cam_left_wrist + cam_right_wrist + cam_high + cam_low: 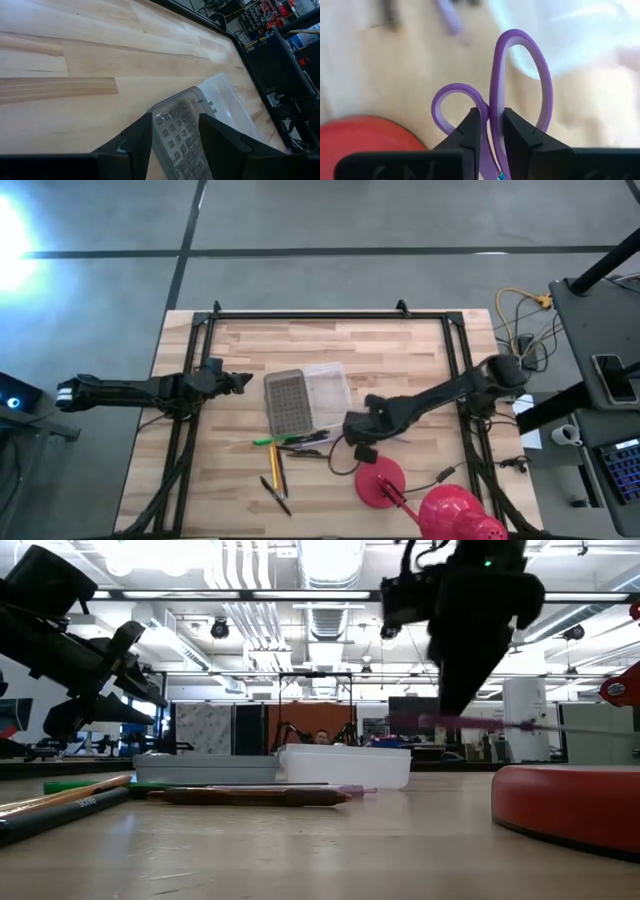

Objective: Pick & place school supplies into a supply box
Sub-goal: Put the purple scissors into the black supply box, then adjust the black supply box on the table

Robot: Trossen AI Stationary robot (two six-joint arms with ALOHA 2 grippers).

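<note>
Next, I release the purple-handled scissors from my right gripper inside the clear tray (327, 399) beside the grey lid.
The supply box lies open at mid-table: its grey grid-textured lid (286, 401) beside the clear tray (328, 390), both flat on the wood. My right gripper (354, 428) hovers near the tray's right near corner, shut on the purple-handled scissors (520, 75). A green marker (272, 441), pencils (279, 472) and a black pen (276, 496) lie on the table nearer than the box. My left gripper (243, 381) is open, in the air left of the lid, and the lid (182, 132) shows beyond its fingers. My right gripper pinches the scissors between its two fingers at the spot where the two purple handle loops meet (492, 127). The fingers come from above, slanting down. The scissors (480, 724) are lifted clear of the table and lie about level.
A red lamp lies to the right and nearer: its round base (380, 483) just nearer than my right gripper, its head (460, 516) at the near edge. A black frame (330, 314) runs round the table's far and side edges. Bare wood lies beyond the box.
</note>
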